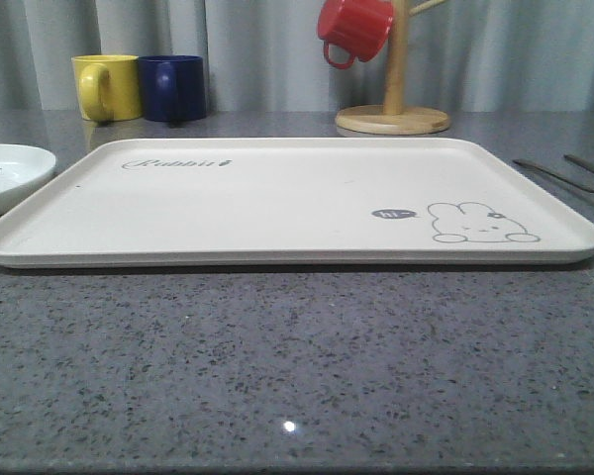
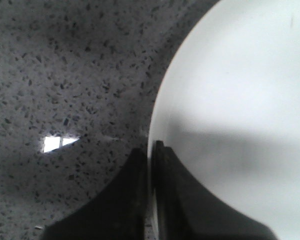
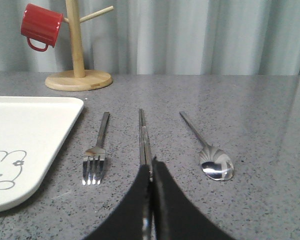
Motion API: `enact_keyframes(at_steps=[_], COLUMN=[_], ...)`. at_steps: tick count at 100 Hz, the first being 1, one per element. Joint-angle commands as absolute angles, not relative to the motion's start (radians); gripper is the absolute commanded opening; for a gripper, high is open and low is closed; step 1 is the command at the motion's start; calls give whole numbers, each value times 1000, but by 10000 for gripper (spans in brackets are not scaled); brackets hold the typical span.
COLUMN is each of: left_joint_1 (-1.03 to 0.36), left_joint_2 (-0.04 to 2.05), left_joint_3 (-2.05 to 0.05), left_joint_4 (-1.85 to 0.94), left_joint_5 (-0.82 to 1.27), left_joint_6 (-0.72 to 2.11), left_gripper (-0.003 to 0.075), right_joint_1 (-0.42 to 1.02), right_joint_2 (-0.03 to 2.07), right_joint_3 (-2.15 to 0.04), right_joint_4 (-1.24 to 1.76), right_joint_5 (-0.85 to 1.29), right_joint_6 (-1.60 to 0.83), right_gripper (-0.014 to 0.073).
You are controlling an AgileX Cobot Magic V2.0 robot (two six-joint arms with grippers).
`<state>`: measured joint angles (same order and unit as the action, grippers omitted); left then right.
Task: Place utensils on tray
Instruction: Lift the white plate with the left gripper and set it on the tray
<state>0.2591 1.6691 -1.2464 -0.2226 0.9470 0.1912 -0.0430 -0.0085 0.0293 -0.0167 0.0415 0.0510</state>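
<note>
My left gripper is going to set the white plate down on the cream tray (image 1: 193, 195), at a spot that is just in front of the tray's black lettering.
The cream tray (image 1: 277, 198) with its rabbit drawing lies flat in the middle of the table and holds nothing. To its right, on the bare table, lie a fork (image 3: 95, 160), a pair of chopsticks (image 3: 143, 135) and a spoon (image 3: 215, 162), side by side. My right gripper (image 3: 151, 165) is shut and sits low just behind the near end of the chopsticks, in line with them. The white plate (image 1: 10, 168) rests left of the tray. My left gripper (image 2: 152, 147) is shut right over the plate's (image 2: 240, 100) rim.
A yellow mug (image 1: 107, 87) and a blue mug (image 1: 173, 87) stand at the back left. A wooden mug stand (image 1: 392, 119) with a red mug (image 1: 354, 28) hanging on it stands at the back right. Speckled grey tabletop (image 1: 297, 366) stretches in front of the tray.
</note>
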Motion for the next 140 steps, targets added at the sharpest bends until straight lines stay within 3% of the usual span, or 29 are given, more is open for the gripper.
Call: enact_keyframes(at_steps=[1,42,56,101,140], left_joint_1=[278,419,351,-62,-158], left_joint_2=[1606,1420,1411,1564,1746], left_joint_3=[-1269,-1376,-1397,-1397,-1481], left_joint_4=[-245,-562,-637,-636,-630], left_joint_5=[944,1069,1106,1000,1015], left_joint_6=[218,393,430,421,403], left_gripper=[-19,-19,-19,-20,-19], right_joint_1=[-48,-48,-48,-48,-48], right_joint_2=[-28,-28,-28,-28,-28], right_joint_3=[28,28,28,28,28], right_joint_4=[-28,-28,-28,-28,-28], right_joint_5=[-43,-43,-43,-43,-43], right_joint_6=[44,44,44,44,44], right_gripper=[-69,-69,-69,-69,-69])
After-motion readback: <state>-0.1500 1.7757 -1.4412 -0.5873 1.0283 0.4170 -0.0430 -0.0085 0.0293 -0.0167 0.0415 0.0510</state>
